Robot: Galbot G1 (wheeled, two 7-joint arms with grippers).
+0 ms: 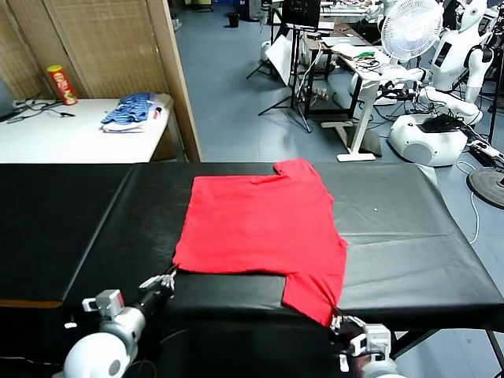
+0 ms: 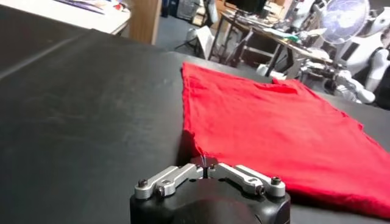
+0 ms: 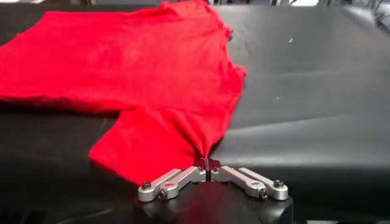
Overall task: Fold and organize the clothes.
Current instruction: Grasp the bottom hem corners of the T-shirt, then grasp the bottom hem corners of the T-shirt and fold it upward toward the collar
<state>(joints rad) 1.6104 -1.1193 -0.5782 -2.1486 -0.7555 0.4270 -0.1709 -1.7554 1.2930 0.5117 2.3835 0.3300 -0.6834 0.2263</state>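
Note:
My right gripper needs to let go of the near sleeve's edge on the body of the red T-shirt, just inside the neckline [image 1: 322, 231] [image 3: 214, 64].
The clothes, a red T-shirt [image 1: 260, 224], lie spread flat on the black table [image 1: 409, 236], one sleeve at the far edge and one hanging over the near edge. My left gripper [image 1: 168, 277] is shut on the shirt's near left corner [image 2: 198, 146]; in the left wrist view the gripper [image 2: 206, 163] pinches the hem's tip. My right gripper [image 1: 337, 318] is shut on the near sleeve's edge [image 3: 201, 143]; in the right wrist view the gripper [image 3: 208, 163] pulls the cloth into a point. No print shows on the shirt.
A white side table [image 1: 71, 134] at the back left bears a blue-and-white fabric pile [image 1: 130, 112] and a red can [image 1: 61, 85]. Desks, a fan [image 1: 411, 30] and white robots [image 1: 441, 118] stand beyond the table's far right.

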